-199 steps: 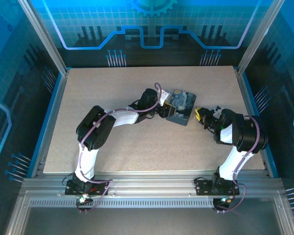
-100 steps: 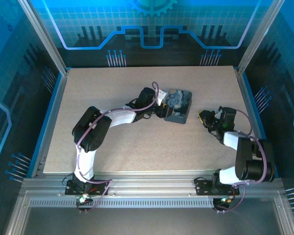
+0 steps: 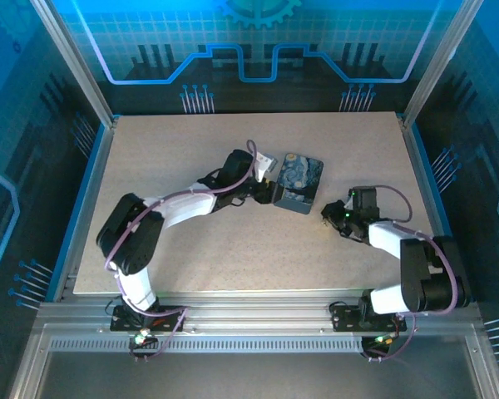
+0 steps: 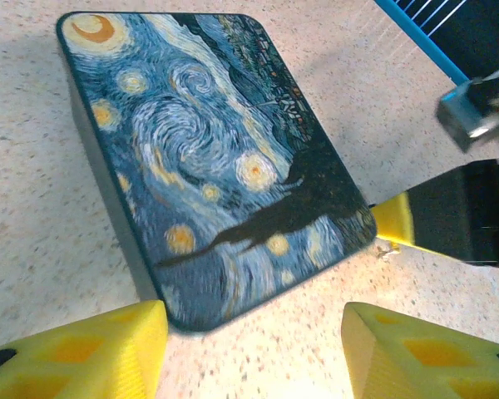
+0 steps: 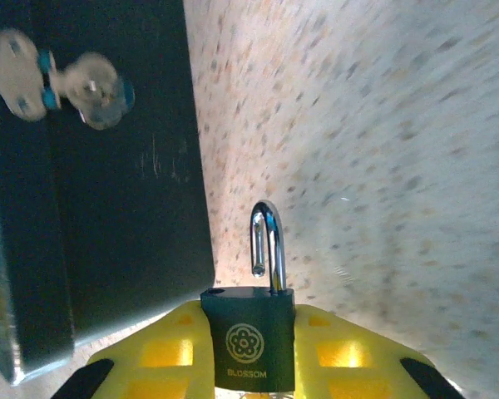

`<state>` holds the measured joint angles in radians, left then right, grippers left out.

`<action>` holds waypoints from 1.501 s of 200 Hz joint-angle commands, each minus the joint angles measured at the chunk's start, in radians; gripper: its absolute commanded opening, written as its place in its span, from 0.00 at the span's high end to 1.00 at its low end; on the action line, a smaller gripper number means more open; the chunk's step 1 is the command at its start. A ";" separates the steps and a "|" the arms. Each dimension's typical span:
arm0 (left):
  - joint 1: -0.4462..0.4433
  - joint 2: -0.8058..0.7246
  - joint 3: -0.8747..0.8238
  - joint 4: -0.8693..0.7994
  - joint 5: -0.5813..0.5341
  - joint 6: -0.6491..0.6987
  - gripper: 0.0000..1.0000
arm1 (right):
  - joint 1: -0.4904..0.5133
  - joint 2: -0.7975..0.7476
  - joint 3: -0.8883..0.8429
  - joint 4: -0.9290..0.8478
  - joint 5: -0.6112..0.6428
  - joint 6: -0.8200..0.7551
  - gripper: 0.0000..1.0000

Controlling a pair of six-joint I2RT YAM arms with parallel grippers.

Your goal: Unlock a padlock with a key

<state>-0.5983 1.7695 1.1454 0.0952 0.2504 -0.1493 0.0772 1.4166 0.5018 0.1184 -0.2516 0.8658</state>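
The robot's right gripper needs to put the padlock down on the bare speckled table just this side of the left gripper's fingers (image 3: 264, 220).
The padlock (image 5: 248, 345) is a small dark body stamped BLOSSOM. Its chrome shackle (image 5: 269, 241) stands up with one leg lifted out of its hole. My right gripper (image 5: 249, 366) is shut on the padlock's body, a yellow finger (image 5: 162, 353) on either side. It sits low over the table just right of the tin (image 3: 299, 181), at the right gripper (image 3: 328, 213) in the top view. My left gripper (image 4: 249, 357) is open and holds nothing, its yellow fingers (image 4: 75, 349) just short of the tin's near corner. I cannot make out the key.
The night-sky tin (image 4: 208, 158) lies flat, picture up, on the speckled table (image 3: 233, 249). Its dark side wall (image 5: 108, 208) is close to the left of the padlock. A blurred silvery shape with teal spots (image 5: 62, 79) shows against that wall. Blue rails edge the table.
My left gripper has drawn back left off the tin, which now lies fully uncovered. My right gripper has swung down and left toward the tin's near right corner.
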 commanded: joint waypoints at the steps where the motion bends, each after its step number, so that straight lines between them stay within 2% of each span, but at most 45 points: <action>1: 0.001 -0.097 -0.061 -0.039 -0.070 0.016 0.41 | 0.060 0.060 0.055 -0.010 0.031 -0.045 1.00; 76: 0.003 -0.401 -0.355 -0.068 -0.235 -0.053 0.40 | 0.254 0.250 0.276 -0.019 0.075 -0.135 1.00; 121: 0.013 -0.543 -0.445 -0.125 -0.304 -0.065 0.40 | 0.373 0.457 0.559 -0.074 0.097 -0.180 1.00; 159: 0.021 -0.614 -0.478 -0.173 -0.331 -0.077 0.40 | 0.468 0.637 0.823 -0.138 0.127 -0.197 1.00; 178: 0.022 -0.638 -0.491 -0.192 -0.339 -0.084 0.40 | 0.503 0.681 0.912 -0.169 0.126 -0.197 1.00; 199: 0.024 -0.671 -0.503 -0.218 -0.356 -0.083 0.39 | 0.523 0.648 0.908 -0.164 0.130 -0.205 1.00; 223: 0.034 -0.717 -0.521 -0.236 -0.366 -0.081 0.39 | 0.524 0.537 0.832 -0.172 0.124 -0.243 1.00; 246: 0.057 -0.745 -0.532 -0.246 -0.356 -0.084 0.38 | 0.526 0.439 0.788 -0.278 0.113 -0.331 1.00; 266: 0.078 -0.739 -0.538 -0.249 -0.346 -0.087 0.38 | 0.538 0.407 0.762 -0.379 0.105 -0.398 1.00; 300: 0.099 -0.715 -0.547 -0.240 -0.324 -0.101 0.37 | 0.585 0.390 0.683 -0.419 0.103 -0.420 0.97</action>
<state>-0.5129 1.0416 0.6182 -0.1280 -0.0898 -0.2214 0.6170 1.8061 1.2430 -0.1970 -0.1375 0.4995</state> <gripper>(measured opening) 0.623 0.191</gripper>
